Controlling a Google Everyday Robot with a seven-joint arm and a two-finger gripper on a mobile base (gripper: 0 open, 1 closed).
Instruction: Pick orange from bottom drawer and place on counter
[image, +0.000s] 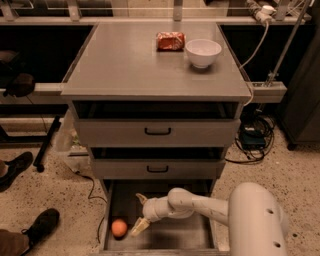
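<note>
I will next close around the orange's middle (119, 228) in the open bottom drawer.
The orange (119, 228) lies on the floor of the open bottom drawer (175, 239), at its front left. My gripper (140, 214) is inside the drawer just right of the orange, its two pale fingers spread apart and empty; the lower finger's tip is a short gap from the fruit. My white arm reaches in from the lower right. The counter (130, 60) is the grey top of the cabinet, far above.
A red-orange snack packet (170, 41) and a white bowl (203, 52) sit at the counter's back right. The two upper drawers (157, 132) stand slightly pulled out above the arm. A person's shoes (40, 227) are on the floor at left. Cables lie at right.
</note>
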